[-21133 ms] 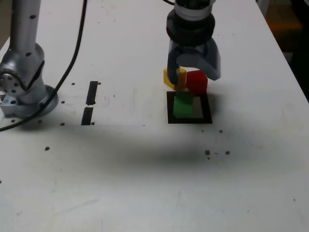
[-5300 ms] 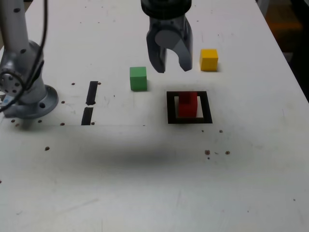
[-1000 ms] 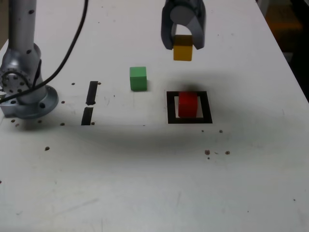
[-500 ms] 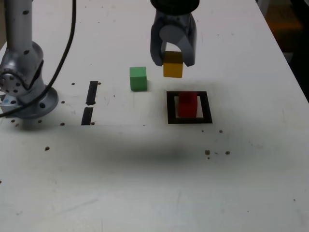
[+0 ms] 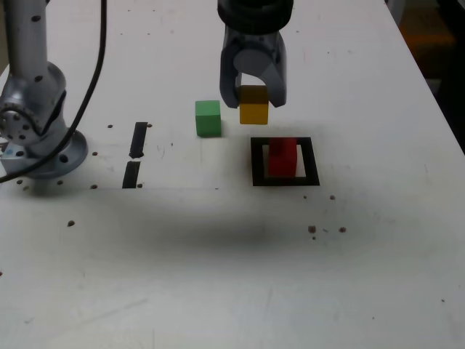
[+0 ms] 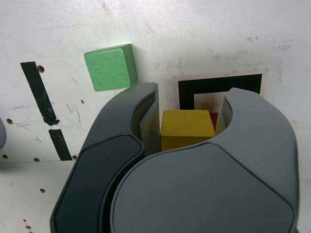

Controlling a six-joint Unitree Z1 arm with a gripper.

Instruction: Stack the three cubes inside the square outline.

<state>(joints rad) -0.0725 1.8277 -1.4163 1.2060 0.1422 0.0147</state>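
Note:
I should bring the yellow cube to rest and let go of it with my gripper on top of the red cube (image 5: 278, 142) (image 6: 214, 119) inside the black square outline.
My gripper (image 5: 253, 103) (image 6: 189, 127) is shut on the yellow cube (image 5: 253, 105) (image 6: 187, 128) and holds it in the air, behind and a little to the exterior view's left of the square outline (image 5: 256, 161) (image 6: 221, 82). The red cube (image 5: 282, 157) sits inside that black outline; in the wrist view only a sliver of red (image 6: 214, 121) shows past the yellow cube. The green cube (image 5: 208, 118) (image 6: 110, 67) rests on the table to the exterior view's left of the gripper.
Two short black strips (image 5: 136, 154) (image 6: 44, 108) lie on the white table (image 5: 218, 276). The arm's grey base (image 5: 33, 102) with a black cable stands at the exterior view's left edge. Small dark specks dot the tabletop.
The gripper has carried the yellow cube toward the exterior view's left over the last second, closer to the square outline. The red and green cubes have not moved since the gripper took hold of the yellow cube.

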